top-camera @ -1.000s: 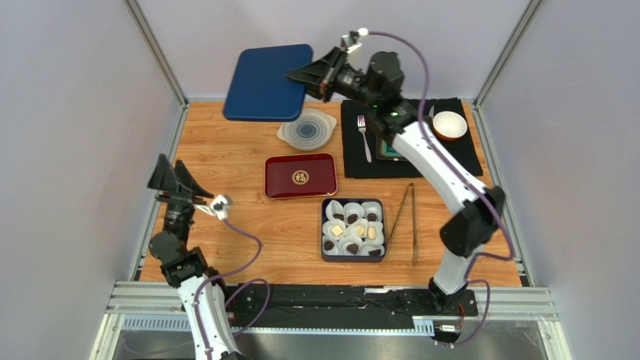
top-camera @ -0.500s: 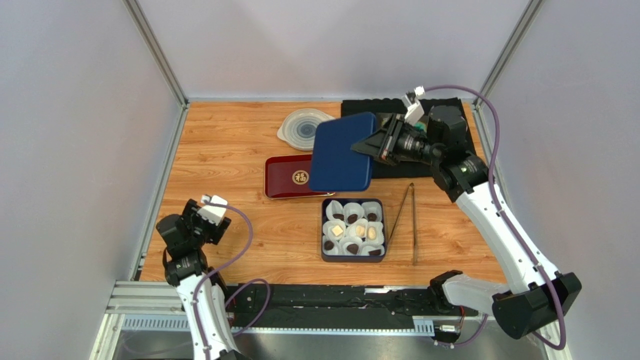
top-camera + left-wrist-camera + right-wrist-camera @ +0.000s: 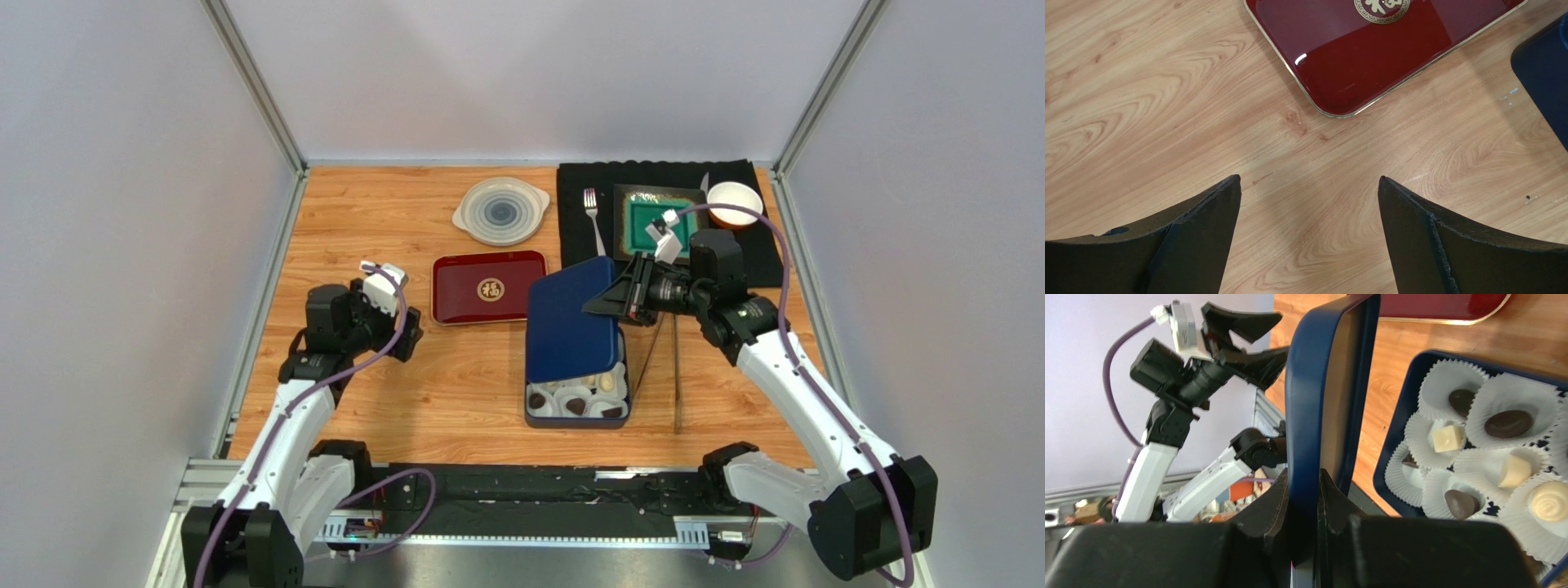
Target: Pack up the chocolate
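Note:
The robot's right gripper will set the blue lid down over the chocolates on the dark blue box (image 3: pixel 583 373) (image 3: pixel 1499 459).
A dark blue box (image 3: pixel 577 414) near the table's front holds chocolates in white paper cups, dark brown rounds (image 3: pixel 1509 423) and cream pieces (image 3: pixel 1446 437). My right gripper (image 3: pixel 613 301) is shut on the rim of the blue lid (image 3: pixel 569 319), which hangs tilted over the box and hides its far part; in the right wrist view the lid (image 3: pixel 1310 404) stands on edge between the fingers (image 3: pixel 1273 505). My left gripper (image 3: pixel 405 321) is open and empty above bare wood, left of the red tray; its fingertips (image 3: pixel 1211 214) frame the table.
A red lacquer tray (image 3: pixel 488 288) lies left of the lid. A clear round lid (image 3: pixel 501 210) sits at the back. A black mat (image 3: pixel 761 251) carries a fork (image 3: pixel 594 214), a green dish (image 3: pixel 648 223) and a small bowl (image 3: pixel 734 202). Tongs (image 3: pixel 676 380) lie right of the box.
My right gripper has carried the blue lid down from high at the back to just over the box. My left arm has moved forward and right toward the red tray.

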Motion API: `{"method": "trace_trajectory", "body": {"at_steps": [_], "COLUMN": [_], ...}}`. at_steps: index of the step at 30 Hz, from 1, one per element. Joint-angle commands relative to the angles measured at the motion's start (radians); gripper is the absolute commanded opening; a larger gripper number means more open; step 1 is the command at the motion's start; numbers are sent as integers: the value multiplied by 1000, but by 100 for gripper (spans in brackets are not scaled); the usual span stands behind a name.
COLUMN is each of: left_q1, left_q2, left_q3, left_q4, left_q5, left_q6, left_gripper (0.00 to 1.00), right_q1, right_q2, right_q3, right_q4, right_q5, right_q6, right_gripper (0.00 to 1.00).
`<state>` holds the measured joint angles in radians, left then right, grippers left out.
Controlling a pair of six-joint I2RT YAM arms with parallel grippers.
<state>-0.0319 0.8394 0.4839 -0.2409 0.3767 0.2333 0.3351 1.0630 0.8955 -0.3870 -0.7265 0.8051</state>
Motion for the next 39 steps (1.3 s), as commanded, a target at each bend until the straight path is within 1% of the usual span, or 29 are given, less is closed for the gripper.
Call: {"method": "trace_trajectory", "body": {"at_steps": [1, 2, 8, 15, 16, 27, 29, 30, 32, 34, 35, 36, 37, 39], "left_q1": [-14, -14, -14, -14, -14, -14, -14, -13, -14, -14, -14, -14, -14, -14], "left_q2": [33, 33, -28, -39, -39, -45, -51, -51, -54, -57, -57, -59, -59, -62], "left_q3": [33, 30, -31, -16, -16, 4, 5, 7, 12, 18, 19, 21, 21, 22], "left_q4": [78, 84, 123, 94, 95, 69, 69, 68, 63, 60, 58, 58, 57, 54], "left_q5": [-33, -30, -19, -4, -1, -2, -4, -4, -4, -1, 1, 2, 4, 5], "left_q6": [-72, -65, -32, -52, -55, -48, -46, -45, -45, -46, -46, -46, -48, -48], "left_gripper": [91, 91, 92, 92, 92, 92, 92, 93, 93, 93, 93, 93, 93, 93], "right_q1": [-13, -15, -42, -110, -119, -162, -171, -174, -183, -185, -185, -186, -185, -186], "right_q2": [17, 40, 89, 91, 91, 112, 121, 126, 137, 144, 149, 152, 152, 146], "right_q3": [-90, -99, -205, -263, -270, -362, -366, -366, -359, -349, -342, -337, -336, -331], "right_q4": [255, 304, 433, 390, 358, 364, 324, 303, 216, 124, 93, 65, 22, -10], "right_q5": [-152, -163, -195, -209, -212, -249, -245, -237, -219, -180, -168, -136, -120, -85], "right_q6": [92, 104, 152, 88, 82, 37, 16, -3, -72, -143, -164, -184, -217, -240], "right_gripper": [0, 0, 0, 0, 0, 0, 0, 3, 5, 14, 16, 20, 23, 27]}}
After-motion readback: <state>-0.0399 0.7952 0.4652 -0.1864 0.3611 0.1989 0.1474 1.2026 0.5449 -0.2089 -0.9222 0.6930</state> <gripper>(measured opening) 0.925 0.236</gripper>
